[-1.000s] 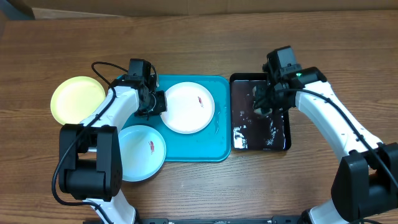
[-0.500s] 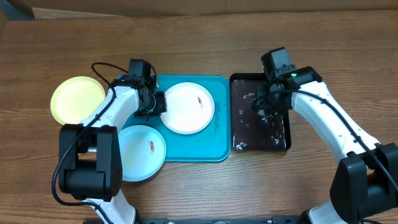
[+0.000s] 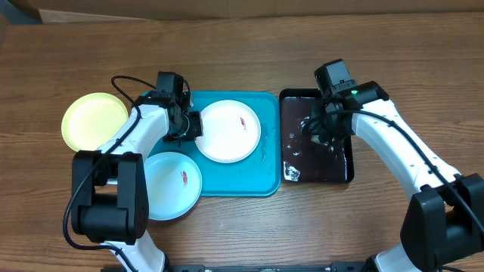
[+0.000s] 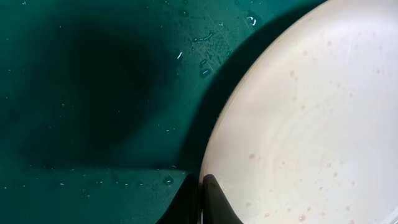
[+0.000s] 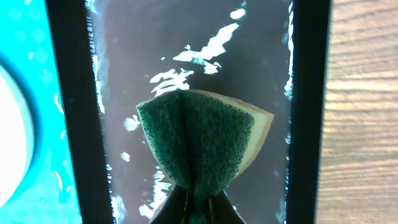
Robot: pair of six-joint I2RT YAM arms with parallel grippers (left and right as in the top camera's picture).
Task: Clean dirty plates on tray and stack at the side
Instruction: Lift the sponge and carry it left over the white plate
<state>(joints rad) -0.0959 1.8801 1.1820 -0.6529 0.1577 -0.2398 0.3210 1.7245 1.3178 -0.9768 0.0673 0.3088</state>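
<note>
The robot's right gripper needs to carry the green sponge, now held folded over the black tray [image 3: 320,132] [image 5: 205,124], left to the white plate that the left gripper holds, to wipe the red mark.
A white plate [image 3: 229,130] with a red-brown smear lies on the turquoise tray [image 3: 261,177]. My left gripper [image 3: 189,127] is shut on that plate's left rim; the left wrist view shows its fingers [image 4: 204,199] pinching the rim of the white plate [image 4: 311,118] over the wet tray [image 4: 93,93]. A pale blue plate [image 3: 171,185] with a smear lies partly over the tray's front left edge. A pale yellow plate [image 3: 94,121] lies on the table at the left. My right gripper [image 3: 318,128] is shut on a green sponge [image 5: 199,140], folded, over the black tray [image 3: 344,175].
The black tray [image 5: 68,93] holds shiny water and stands right beside the turquoise tray [image 5: 37,81]. Bare wooden table [image 5: 364,112] lies to its right. A cardboard edge runs along the back of the table [image 3: 227,11].
My right gripper with the sponge has shifted a little toward the front over the black tray. The left arm and the plates have not moved.
</note>
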